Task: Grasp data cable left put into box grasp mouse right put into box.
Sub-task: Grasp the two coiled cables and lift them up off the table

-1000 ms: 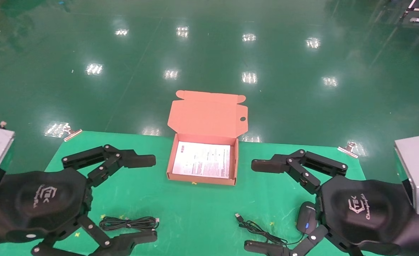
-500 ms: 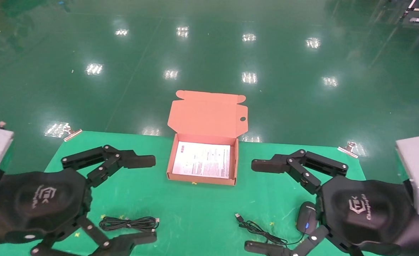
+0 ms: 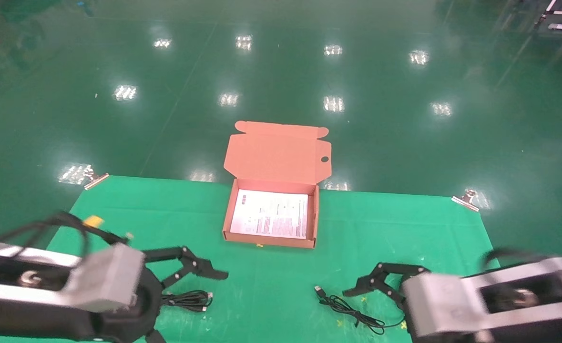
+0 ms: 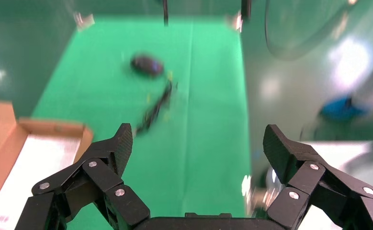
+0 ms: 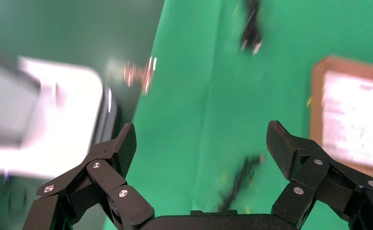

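Note:
Next, my right gripper grips the mouse's bundled cord at the tied middle [image 3: 361, 317] [image 5: 239, 186], away from the USB plug, so that I can lift the mouse by it.
The orange-brown box [image 3: 229, 216] stands open at mid-table with a white sheet as its floor; it also shows in the left wrist view [image 4: 55, 127] and the right wrist view [image 5: 349, 64]. The bundled data cable [image 3: 189, 300] lies on the mat just below one finger [image 3: 199, 269] of my left gripper [image 4: 198, 148], which is open and empty. The mouse [image 4: 146, 64] shows only in the left wrist view; my right arm hides it in the head view. Its cord [image 3: 350, 312] and USB plug [image 3: 318, 289] lie beside my open, empty right gripper [image 5: 201, 143].
A green mat [image 3: 166, 214] covers the table, held by metal clips at its far corners [image 3: 95, 178] [image 3: 466, 200]. The glossy green floor lies beyond the far edge. The box's lid [image 3: 276, 152] stands up behind the box.
Both arms have swung down and turned over, so the grey wrist housings now face up. Both grippers sit lower and nearer the front edge. The mouse has become hidden behind my right arm.

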